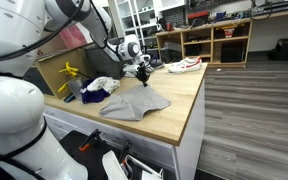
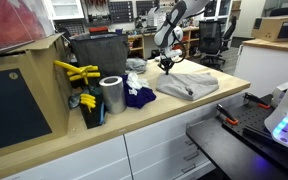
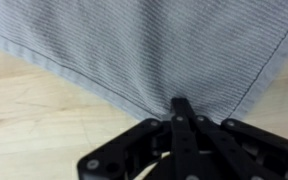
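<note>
Next, my gripper releases the grey cloth's far edge on the bare wood this side of the white shoe (image 1: 182, 83). The cloth still lies spread on the worktop.
A grey finely striped cloth (image 1: 134, 103) lies spread on the wooden worktop (image 1: 179, 112); it shows in both exterior views (image 2: 187, 85). My gripper (image 1: 142, 72) is at the cloth's far edge, also seen in an exterior view (image 2: 167, 66). In the wrist view the two black fingers (image 3: 181, 108) are pressed together, pinching the cloth's hem (image 3: 154, 50) where the fabric puckers at the tips. Bare wood (image 3: 34, 110) shows beside the hem.
A blue cloth (image 2: 139, 97) and a white cloth (image 1: 102, 84) lie next to the grey one. A metal can (image 2: 111, 95), yellow tools (image 2: 76, 72) and a black bin (image 2: 99, 52) stand at one end. A white shoe (image 1: 184, 65) lies at the worktop's far edge.
</note>
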Controlling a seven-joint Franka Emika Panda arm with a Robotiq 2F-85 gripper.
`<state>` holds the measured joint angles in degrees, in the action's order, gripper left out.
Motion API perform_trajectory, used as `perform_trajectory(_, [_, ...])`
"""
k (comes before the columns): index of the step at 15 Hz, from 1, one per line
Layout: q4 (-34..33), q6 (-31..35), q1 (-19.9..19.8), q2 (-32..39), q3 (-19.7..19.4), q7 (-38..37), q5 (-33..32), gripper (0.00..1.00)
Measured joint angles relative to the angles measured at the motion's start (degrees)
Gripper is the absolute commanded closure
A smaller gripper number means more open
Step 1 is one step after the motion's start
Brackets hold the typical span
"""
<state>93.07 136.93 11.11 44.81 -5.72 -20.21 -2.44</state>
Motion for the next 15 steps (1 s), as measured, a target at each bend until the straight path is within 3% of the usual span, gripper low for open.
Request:
perform_trajectory(8, [-7.8,-0.05,-0.89,5.22,-5.68,-5.03,-0.82,1.0])
perform_trajectory(15, [-10.18,-0.05,-3.25,7.37,-9.9,-8.72,-0.88,1.0])
